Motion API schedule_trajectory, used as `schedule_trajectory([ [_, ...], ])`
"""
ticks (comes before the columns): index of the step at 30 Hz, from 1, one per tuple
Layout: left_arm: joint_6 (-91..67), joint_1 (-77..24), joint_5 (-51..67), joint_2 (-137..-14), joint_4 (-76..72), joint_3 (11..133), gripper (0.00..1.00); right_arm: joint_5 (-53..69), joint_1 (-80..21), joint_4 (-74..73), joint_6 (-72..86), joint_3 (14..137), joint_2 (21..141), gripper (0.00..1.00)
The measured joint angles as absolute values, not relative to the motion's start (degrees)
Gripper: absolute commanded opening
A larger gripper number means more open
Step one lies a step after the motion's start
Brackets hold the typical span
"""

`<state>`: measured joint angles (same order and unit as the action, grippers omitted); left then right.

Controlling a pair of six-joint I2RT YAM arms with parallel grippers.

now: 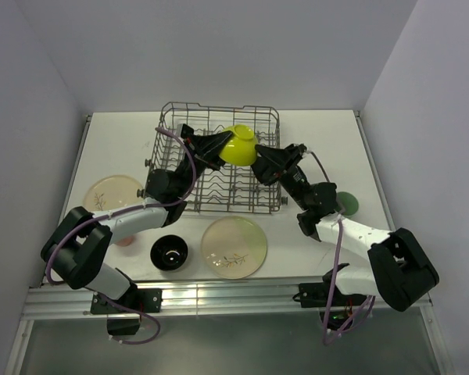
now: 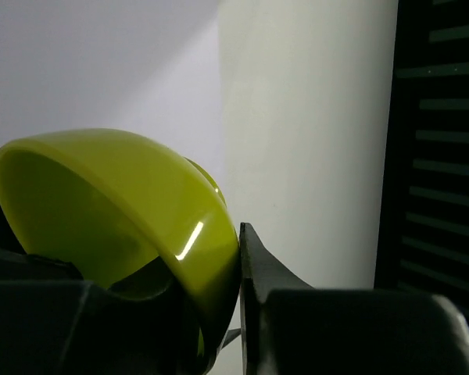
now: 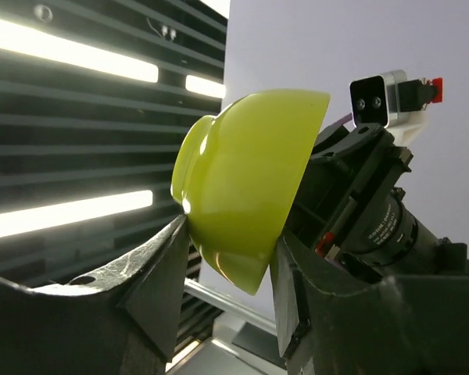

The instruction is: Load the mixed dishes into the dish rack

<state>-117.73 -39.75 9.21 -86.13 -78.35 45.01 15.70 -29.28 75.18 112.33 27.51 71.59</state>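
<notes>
The robot's left gripper needs to release the lime-green bowl, which hangs tilted above the rack now, in the dish rack [image 1: 252, 150], toward the side of the dish rack near the right gripper.
The lime-green bowl [image 1: 238, 144] hangs tilted in the air above the grey wire dish rack [image 1: 219, 191], held from both sides. My left gripper [image 1: 221, 148] is shut on its rim, one finger inside and one outside, as the left wrist view shows for the gripper [image 2: 211, 258] and the bowl [image 2: 102, 203]. My right gripper [image 1: 259, 166] straddles the bowl's outer wall; in the right wrist view the gripper [image 3: 230, 234] touches the bowl [image 3: 250, 164] with both fingers. The rack holds no dishes that I can see.
On the table stand a large cream plate with a leaf sprig [image 1: 234, 246], a smaller cream plate [image 1: 112, 193], a black bowl [image 1: 170, 252], a mint-green cup [image 1: 348, 203] behind the right arm, and a coral-pink cup [image 1: 125, 238] partly under the left arm.
</notes>
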Motion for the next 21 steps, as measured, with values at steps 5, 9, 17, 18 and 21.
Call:
schedule_trajectory([
  [5, -116.6, -39.59, 9.65, -86.13, -77.21, 44.47, 0.0, 16.38, -28.47, 74.59, 109.47, 27.51, 71.55, 0.58],
  [9, -116.31, -39.16, 9.82, -86.08, -77.08, 43.57, 0.0, 16.99, -28.45, 73.49, 107.74, 27.44, 71.57, 0.75],
  [17, -115.63, -38.02, 12.32, -86.3, -74.98, 43.09, 0.0, 17.06, -27.97, 74.15, 106.74, 26.61, 71.33, 1.0],
  [18, -115.57, -37.85, 12.67, -86.48, -74.89, 43.09, 0.0, 17.17, -27.97, 74.19, 106.85, 26.22, 71.26, 1.0],
  [21, -115.55, -37.04, 14.39, -87.61, -74.3, 43.94, 0.0, 17.74, -27.94, 74.11, 106.8, 24.62, 70.3, 1.0],
])
